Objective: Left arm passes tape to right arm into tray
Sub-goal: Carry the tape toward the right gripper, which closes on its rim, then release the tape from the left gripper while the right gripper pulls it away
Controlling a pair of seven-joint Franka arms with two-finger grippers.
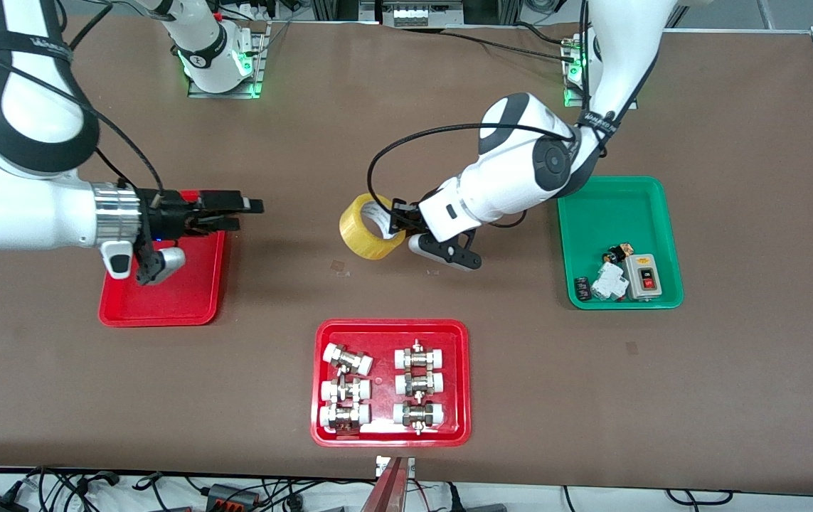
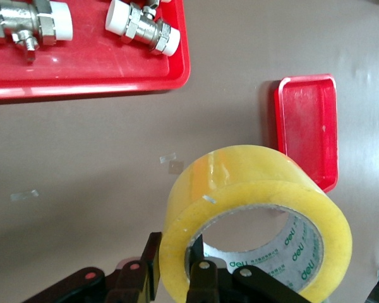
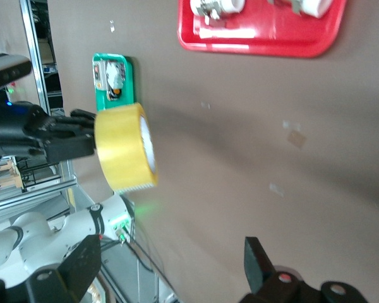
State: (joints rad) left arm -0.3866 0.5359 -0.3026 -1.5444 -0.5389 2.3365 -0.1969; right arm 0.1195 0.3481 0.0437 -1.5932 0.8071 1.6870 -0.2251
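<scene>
Next, I close my right gripper across the width of the yellowish tape roll, at the roll's outer side (image 1: 351, 225) (image 3: 126, 156) opposite my left gripper.
My left gripper (image 1: 397, 217) is shut on the wall of the yellowish tape roll (image 1: 370, 227), one finger inside the core and one outside, and holds it in the air over the middle of the table. The left wrist view shows the roll (image 2: 252, 208) pinched between the fingers (image 2: 145, 265). My right gripper (image 1: 242, 215) is open and empty, over the edge of the plain red tray (image 1: 164, 302) and pointing toward the roll, with a gap between them. In the right wrist view the roll (image 3: 123, 148) hangs ahead of my right gripper (image 3: 170, 265). The plain tray (image 2: 306, 129) also shows in the left wrist view.
A red tray of white-capped metal fittings (image 1: 392, 331) lies nearest the front camera at mid-table. A green tray (image 1: 619, 206) with small electrical parts lies toward the left arm's end. Small bits of tape are stuck on the brown tabletop (image 1: 338, 267).
</scene>
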